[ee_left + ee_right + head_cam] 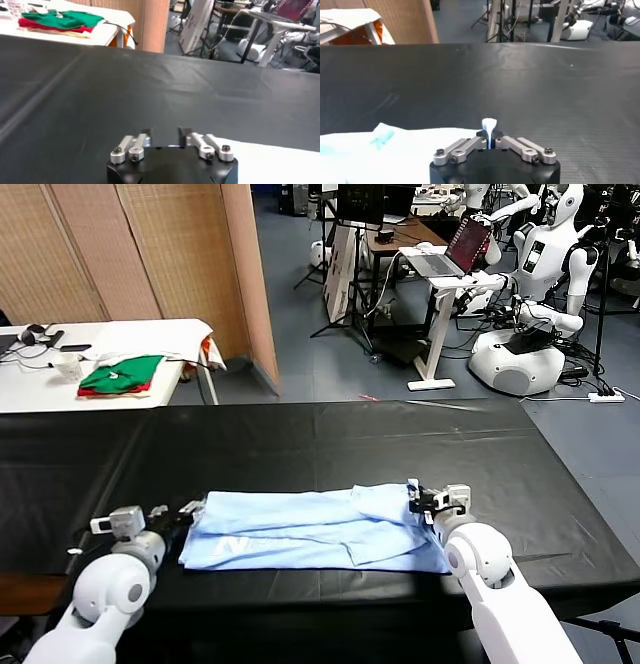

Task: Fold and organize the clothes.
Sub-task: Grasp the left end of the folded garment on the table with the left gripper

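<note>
My left gripper's open fingers are just outside the shirt's end near the white print. Next, I move them in and pinch its far corner (213,499) while my right gripper holds.
The clothes are one pale light-blue T-shirt (310,534), folded into a long flat strip across the near part of the black table (330,444), with a small white print near its left end. My left gripper (193,509) is at the shirt's left end. In the left wrist view it (165,137) stands open with nothing between its fingers, and the shirt's edge (272,161) lies beside it. My right gripper (414,498) is at the shirt's right end. The right wrist view shows it (489,137) shut on a pinched-up tuft of the shirt (395,152).
Green-and-red folded garments (121,375) lie on a white table (150,334) at the back left, beside a wooden screen (160,254). Other robots (530,334) and a desk with a laptop (455,254) stand beyond the table's far right. Bare black cloth stretches behind the shirt.
</note>
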Motion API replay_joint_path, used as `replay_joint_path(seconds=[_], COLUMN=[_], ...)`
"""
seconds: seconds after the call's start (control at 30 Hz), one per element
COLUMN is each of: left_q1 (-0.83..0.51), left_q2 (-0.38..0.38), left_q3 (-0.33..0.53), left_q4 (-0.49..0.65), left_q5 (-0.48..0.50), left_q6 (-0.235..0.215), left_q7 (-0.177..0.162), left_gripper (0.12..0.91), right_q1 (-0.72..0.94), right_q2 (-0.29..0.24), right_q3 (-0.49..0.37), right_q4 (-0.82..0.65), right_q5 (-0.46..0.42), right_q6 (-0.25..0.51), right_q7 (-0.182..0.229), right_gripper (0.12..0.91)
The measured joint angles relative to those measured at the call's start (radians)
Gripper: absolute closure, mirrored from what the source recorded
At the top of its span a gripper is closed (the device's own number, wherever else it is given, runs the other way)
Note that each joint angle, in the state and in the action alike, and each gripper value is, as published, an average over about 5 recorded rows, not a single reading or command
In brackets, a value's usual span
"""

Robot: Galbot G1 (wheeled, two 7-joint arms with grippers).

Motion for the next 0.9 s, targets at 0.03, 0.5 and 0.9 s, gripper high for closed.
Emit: replay_joint_path(seconds=[0.03, 0.5, 0.9], left_q1=[-0.006, -0.088, -0.071], left_q2=[-0.002, -0.025, -0.023], left_q3=[0.005, 0.092, 0.096], left_q4=[0.004, 0.084, 0.076], left_q5=[-0.001, 0.039, 0.077], left_q6=[0.000, 0.001, -0.001], left_q7=[0.002, 0.013, 0.011], left_gripper=[0.133, 0.273, 0.876], right_q1=[-0.001, -0.002, 0.001], right_q2=[0.000, 0.001, 0.013], right_q3=[0.000, 0.001, 0.005], right_q4=[0.001, 0.008, 0.000], right_q5=[0.000, -0.004, -0.025], right_q6=[0.000, -0.006, 0.008], right_q7=[0.000, 0.000, 0.005], right_gripper=[0.848, 0.848, 0.848])
